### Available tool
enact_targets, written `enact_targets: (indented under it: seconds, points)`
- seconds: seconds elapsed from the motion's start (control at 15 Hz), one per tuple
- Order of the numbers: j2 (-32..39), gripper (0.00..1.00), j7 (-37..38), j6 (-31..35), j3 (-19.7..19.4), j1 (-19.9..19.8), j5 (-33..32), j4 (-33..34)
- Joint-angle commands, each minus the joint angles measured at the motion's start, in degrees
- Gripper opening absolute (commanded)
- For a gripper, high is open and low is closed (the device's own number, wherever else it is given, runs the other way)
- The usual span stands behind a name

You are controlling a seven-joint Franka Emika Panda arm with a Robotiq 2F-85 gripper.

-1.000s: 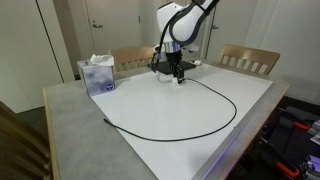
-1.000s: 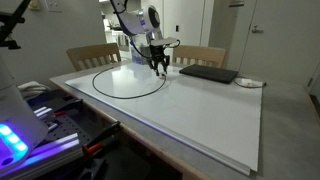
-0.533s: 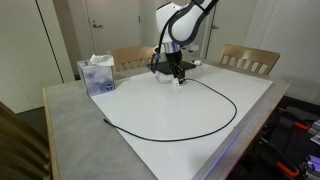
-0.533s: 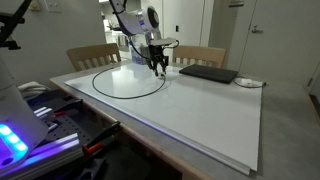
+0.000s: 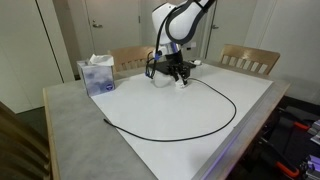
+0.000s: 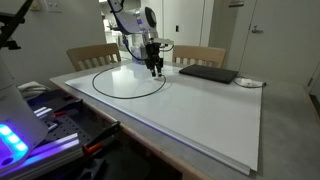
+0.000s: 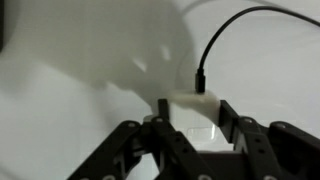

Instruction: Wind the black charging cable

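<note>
The robot's gripper needs to release the white plug on the table just inside the far end of the black charging cable's loop [image 5: 197, 87]. The plug is now at that loop's far end.
The black charging cable [image 5: 226, 116] lies in a wide loop on the white table top and also shows in the other exterior view [image 6: 108, 91]. In the wrist view the cable [image 7: 228, 26] curves down into its small white plug [image 7: 190, 108]. My gripper [image 7: 195, 105] is low over the table at the far end of the loop, with the jaws closed in on either side of the plug. The gripper shows in both exterior views [image 5: 178, 77] [image 6: 153, 71]. The cable's other end lies near the table's left edge [image 5: 106, 121].
A blue tissue box [image 5: 98, 75] stands at the table's far corner. A flat black pad [image 6: 208, 73] and a small white disc [image 6: 250, 82] lie beside the gripper's spot. Wooden chairs [image 5: 250, 60] stand behind the table.
The gripper has shifted slightly sideways and turned at the wrist over the plug end. The cable loop lies as before.
</note>
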Motion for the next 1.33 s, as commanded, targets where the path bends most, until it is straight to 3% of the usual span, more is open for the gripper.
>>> enact_targets:
  seconds: [0.0, 0.2, 0.33, 0.4, 0.6, 0.67, 0.87, 1.0, 1.27]
  points:
    - [-1.2, 0.26, -8.4, -0.6, -0.1, 0.1, -1.3, -2.2]
    - [-2.8, 0.26, -14.3, 4.2, 0.4, -0.7, -1.2, -4.9]
    - [-4.2, 0.26, -12.1, 11.3, -0.1, -1.1, -0.1, -7.5]
    - [-1.5, 0.51, -12.7, 5.2, -0.9, 0.5, 0.2, -2.9]
    - [-2.4, 0.51, -12.5, 9.2, -1.0, 0.1, 0.2, -5.0]
    - [-2.4, 0.26, -12.5, 9.3, -1.0, 0.1, 0.2, -5.1]
    - [-2.4, 0.26, -15.7, 4.8, -0.4, 0.9, -0.3, -5.2]
    - [-3.2, 0.26, -20.1, 7.3, 0.5, 0.7, -1.4, -7.2]
    - [-3.9, 0.26, -28.0, 4.7, 0.8, 1.7, -1.8, -8.9]
